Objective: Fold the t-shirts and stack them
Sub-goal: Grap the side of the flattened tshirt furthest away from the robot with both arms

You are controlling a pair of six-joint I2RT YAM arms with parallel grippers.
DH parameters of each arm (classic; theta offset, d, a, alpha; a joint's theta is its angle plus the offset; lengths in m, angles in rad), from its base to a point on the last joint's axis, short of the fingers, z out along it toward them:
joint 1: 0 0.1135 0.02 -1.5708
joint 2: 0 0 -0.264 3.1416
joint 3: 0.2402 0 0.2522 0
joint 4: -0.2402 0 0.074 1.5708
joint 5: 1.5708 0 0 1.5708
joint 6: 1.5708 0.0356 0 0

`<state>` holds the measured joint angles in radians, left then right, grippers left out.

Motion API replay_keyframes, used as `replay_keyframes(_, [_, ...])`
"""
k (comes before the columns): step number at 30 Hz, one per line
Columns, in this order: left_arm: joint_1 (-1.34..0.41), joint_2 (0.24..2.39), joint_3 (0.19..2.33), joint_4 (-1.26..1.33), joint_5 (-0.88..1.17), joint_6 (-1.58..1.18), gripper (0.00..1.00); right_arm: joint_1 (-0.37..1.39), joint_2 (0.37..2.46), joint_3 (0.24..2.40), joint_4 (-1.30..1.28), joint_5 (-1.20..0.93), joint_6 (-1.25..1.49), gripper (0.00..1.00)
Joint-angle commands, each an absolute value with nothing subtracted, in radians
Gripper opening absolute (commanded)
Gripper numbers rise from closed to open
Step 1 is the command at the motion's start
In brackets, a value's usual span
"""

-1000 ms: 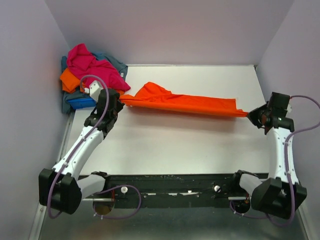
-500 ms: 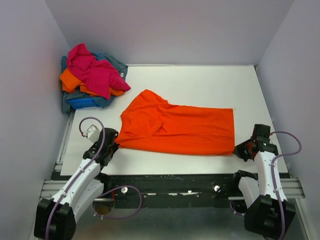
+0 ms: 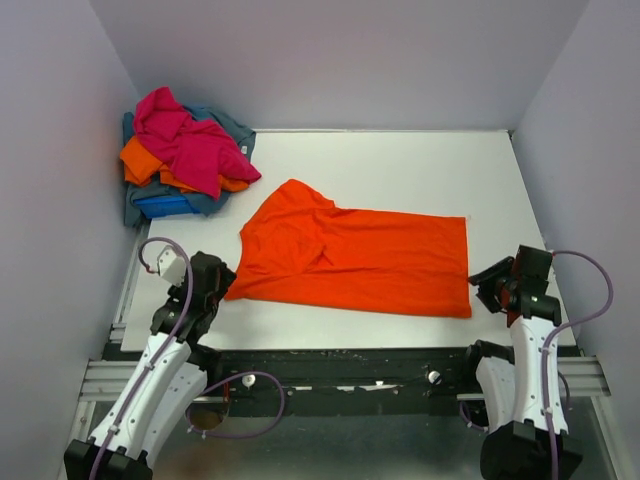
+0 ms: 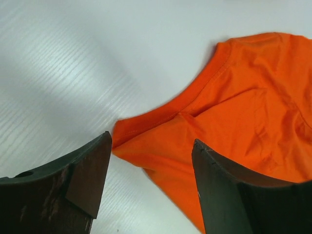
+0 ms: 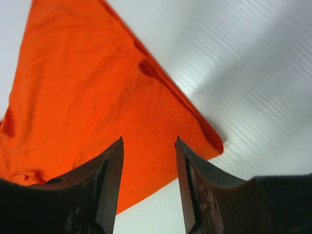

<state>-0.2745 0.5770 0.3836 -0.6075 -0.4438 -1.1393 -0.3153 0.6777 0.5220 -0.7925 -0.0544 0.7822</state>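
The fingers of my right gripper need to shut on the far hem corner (image 3: 464,219) (image 5: 219,147) of the spread orange t-shirt, at the end opposite its collar.
An orange t-shirt (image 3: 350,262) lies spread across the white table, its collar end to the left. My left gripper (image 3: 218,285) stands open just off the shirt's near left corner (image 4: 126,141), with nothing between its fingers. My right gripper (image 3: 484,287) is open beside the shirt's near right corner (image 5: 209,141), holding nothing. More t-shirts are heaped at the back left in a royal blue bin: a magenta one (image 3: 185,135) on top, an orange one (image 3: 140,160) and a grey-blue one (image 3: 228,125).
The table (image 3: 400,170) is walled by pale panels on the left, back and right. A black rail (image 3: 340,365) runs along the near edge between the two arm bases.
One second ago both grippers held the orange shirt stretched in the air at mid table. They drew it toward the near edge, laid it flat, and have now opened and let go.
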Motion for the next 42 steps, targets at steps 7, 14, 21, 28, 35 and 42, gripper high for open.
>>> replay_keyframes(7, [-0.270, 0.854, 0.620, -0.269, -0.302, -0.750, 0.77, -0.316, 0.877, 0.675, -0.459, -0.273, 0.560, 0.43])
replay_keyframes(14, [-0.271, 1.317, 0.860, -0.077, -0.181, -0.680, 0.74, -0.282, 1.035, 0.745, -0.288, -0.319, 0.563, 0.41])
replay_keyframes(21, [-0.270, 1.714, 1.297, -0.237, -0.196, -0.549, 0.73, -0.224, 1.155, 0.787, -0.235, -0.293, 0.546, 0.41])
replay_keyframes(28, [-0.261, 2.026, 1.635, -0.339, -0.115, -0.526, 0.72, -0.207, 1.210, 0.793, -0.179, -0.285, 0.546, 0.41])
replay_keyframes(35, [-0.259, 2.212, 1.839, -0.416, -0.092, -0.522, 0.69, -0.201, 1.259, 0.813, -0.176, -0.242, 0.545, 0.40])
replay_keyframes(42, [-0.247, 2.299, 1.867, -0.433, -0.011, -0.558, 0.64, -0.199, 1.273, 0.825, -0.179, -0.239, 0.551, 0.40])
